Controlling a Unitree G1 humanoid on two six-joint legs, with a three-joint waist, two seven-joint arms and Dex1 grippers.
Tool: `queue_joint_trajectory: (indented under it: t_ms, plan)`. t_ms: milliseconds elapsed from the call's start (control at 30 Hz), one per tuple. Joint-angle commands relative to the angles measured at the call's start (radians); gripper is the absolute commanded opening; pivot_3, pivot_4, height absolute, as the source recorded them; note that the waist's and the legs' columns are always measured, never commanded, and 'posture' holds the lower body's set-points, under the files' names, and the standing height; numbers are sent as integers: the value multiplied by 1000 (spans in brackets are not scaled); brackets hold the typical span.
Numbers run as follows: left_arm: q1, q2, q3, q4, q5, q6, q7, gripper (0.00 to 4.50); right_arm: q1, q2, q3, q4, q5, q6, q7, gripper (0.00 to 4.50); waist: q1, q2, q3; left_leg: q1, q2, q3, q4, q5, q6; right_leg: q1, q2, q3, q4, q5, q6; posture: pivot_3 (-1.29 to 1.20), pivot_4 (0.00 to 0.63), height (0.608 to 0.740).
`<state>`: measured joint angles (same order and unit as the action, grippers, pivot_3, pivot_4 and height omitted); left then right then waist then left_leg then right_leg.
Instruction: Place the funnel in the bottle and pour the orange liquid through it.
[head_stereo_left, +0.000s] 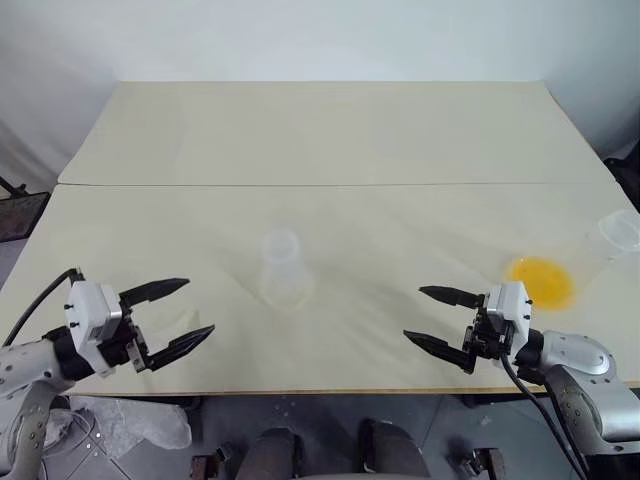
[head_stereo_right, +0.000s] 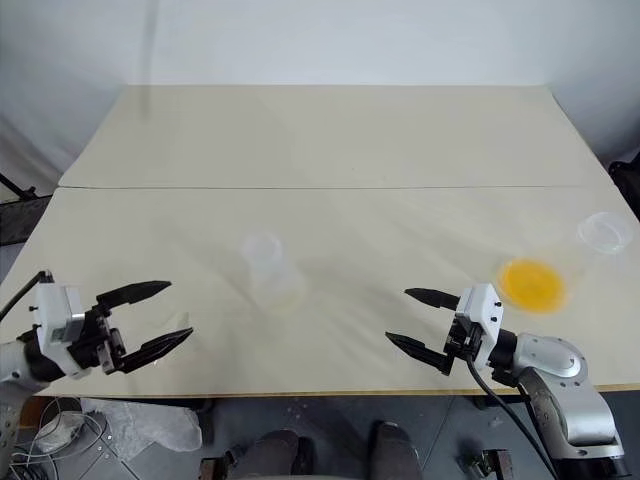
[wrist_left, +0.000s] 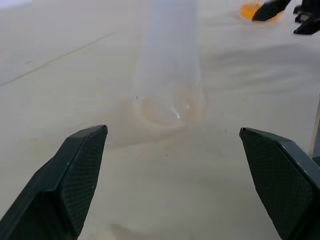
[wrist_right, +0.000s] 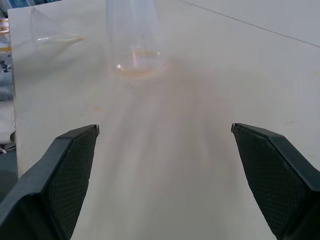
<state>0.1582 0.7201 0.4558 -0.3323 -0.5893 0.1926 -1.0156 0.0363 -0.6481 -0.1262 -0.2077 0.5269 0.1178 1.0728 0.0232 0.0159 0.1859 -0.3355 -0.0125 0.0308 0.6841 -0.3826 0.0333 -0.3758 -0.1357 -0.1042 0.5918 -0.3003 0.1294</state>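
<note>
Next, my left gripper will go to the empty bottle in the middle of the table and close on the bottle's neck (head_stereo_left: 283, 257) (wrist_left: 171, 12) below its rim.
The bottle (head_stereo_left: 282, 268), a clear empty flask, stands upright at the middle of the table. Seen from the right wrist, the funnel (wrist_right: 55, 35) lies on its side past the bottle, close to the table's front edge. The orange liquid (head_stereo_left: 540, 282) pools in a second clear flask at the right, whose rim (head_stereo_left: 620, 232) shows near the table's right edge. My left gripper (head_stereo_left: 198, 308) hovers open over the front left of the table, pointing at the bottle (wrist_left: 170, 75). My right gripper (head_stereo_left: 415, 313) is open and empty, just left of the orange liquid.
The cream table (head_stereo_left: 330, 130) is made of two boards with a seam across the middle. Its front edge runs just under both grippers. The right gripper's fingers (wrist_left: 272, 10) show beside the orange liquid (wrist_left: 250, 9) in the left wrist view.
</note>
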Motion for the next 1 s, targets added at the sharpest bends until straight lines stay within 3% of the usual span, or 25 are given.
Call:
queue_joint_trajectory:
  t_ms: [33, 400, 1000]
  plan:
    - [-90, -12, -65, 38, 20, -27, 8, 4500, 6, 16, -10, -7, -3, -42, 7, 4444, 1, 0, 0, 0, 0, 0, 0, 0, 0, 0, 0, 0, 1, 0, 0, 0, 150, 740]
    - [-396, -66, -252, 276, 59, -93, -84, 4500, 98, 29, -36, -77, -14, -51, -53, 4444, 1, 0, 0, 0, -1, 3, 0, 0, 1, -1, 6, -8, 4, 1, 1, 0, 150, 740]
    - [-636, -178, -398, 495, 106, -158, -203, 4500, 171, 32, -63, -115, -10, -77, -90, 4444, 1, -1, 1, -1, -3, 5, 4, 1, 3, 0, 6, -7, 5, 1, 3, 0, 150, 740]
